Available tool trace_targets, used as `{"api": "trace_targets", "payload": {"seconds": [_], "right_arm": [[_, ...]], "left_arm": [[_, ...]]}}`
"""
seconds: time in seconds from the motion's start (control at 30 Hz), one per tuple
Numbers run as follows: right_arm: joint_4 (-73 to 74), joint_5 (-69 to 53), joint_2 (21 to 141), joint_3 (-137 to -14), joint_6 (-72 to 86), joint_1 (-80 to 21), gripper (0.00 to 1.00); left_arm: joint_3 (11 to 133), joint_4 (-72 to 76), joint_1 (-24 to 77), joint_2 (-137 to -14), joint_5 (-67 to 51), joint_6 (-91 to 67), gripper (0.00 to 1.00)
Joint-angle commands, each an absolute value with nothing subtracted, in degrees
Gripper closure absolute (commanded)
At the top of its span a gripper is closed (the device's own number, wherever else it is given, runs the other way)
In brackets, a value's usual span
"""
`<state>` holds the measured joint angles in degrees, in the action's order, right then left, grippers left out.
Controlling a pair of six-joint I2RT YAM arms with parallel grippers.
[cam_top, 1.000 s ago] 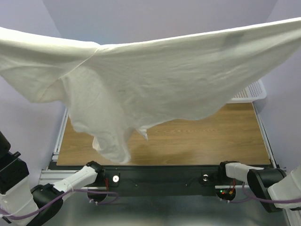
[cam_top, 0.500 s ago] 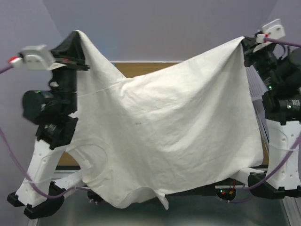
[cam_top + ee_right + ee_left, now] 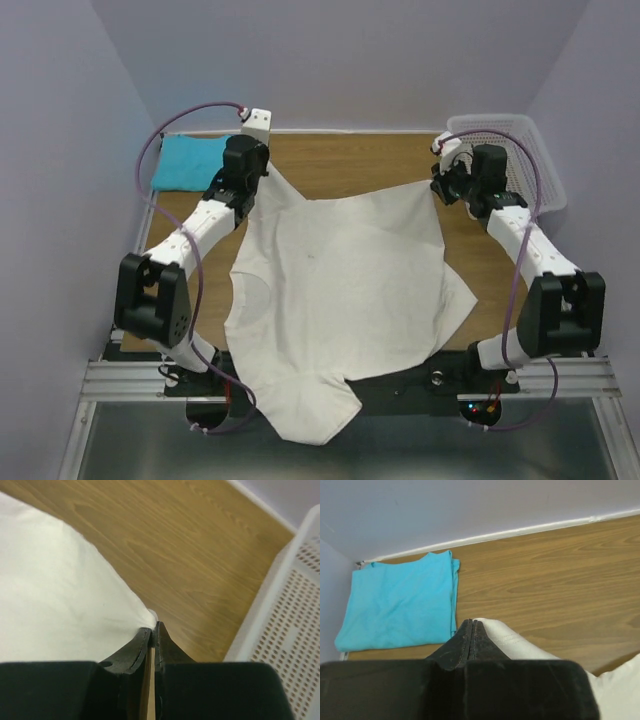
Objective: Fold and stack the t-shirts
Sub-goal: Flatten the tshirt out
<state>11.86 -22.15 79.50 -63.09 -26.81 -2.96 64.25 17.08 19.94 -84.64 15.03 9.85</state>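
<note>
The robot's right gripper will release the corner of the cream-white t-shirt, folded inward onto the middle of the t-shirt's spread body (image 3: 358, 281).
The cream-white t-shirt (image 3: 335, 300) lies spread over the wooden table (image 3: 340, 160), its near end hanging past the front edge. My left gripper (image 3: 262, 172) is shut on its far left corner (image 3: 510, 637), low over the table. At the far right corner (image 3: 75, 595) my right gripper (image 3: 437, 187) pinches the cloth, shut on it. The turquoise-blue t-shirt (image 3: 192, 161) lies folded at the far left corner of the table, also seen in the left wrist view as a flat blue t-shirt (image 3: 400, 602) just beyond my left gripper (image 3: 471, 622).
A white plastic mesh basket (image 3: 515, 160) stands at the far right, close beside my right gripper (image 3: 155, 626) and seen as a perforated basket wall (image 3: 290, 625). Lilac walls close in the table on three sides. Bare wood shows between the two far corners of the shirt.
Both arms have swung the cream-white shirt from high in the air down and away, laying it out flat on the table. The grippers still hold its far corners.
</note>
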Motion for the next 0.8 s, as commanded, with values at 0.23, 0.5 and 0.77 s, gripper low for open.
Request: {"api": "trace_targets", "payload": {"seconds": [0.23,0.5,0.77], "right_arm": [[1.41,-18.45,106.77,-80.74,-24.18,-2.46,0.99],[1.41,-20.83,114.52,-91.58,-17.75,-2.81,0.99],[1.41,-12.39,111.64,-92.38,-24.84,-2.46,0.99]], "left_arm": [[82.70,14.07,15.65,-105.81,18.71,6.68,1.00],[80.17,14.15,13.10,-104.16,24.88,6.59,1.00],[77.61,16.26,11.69,-99.94,25.75,6.42,1.00]]}}
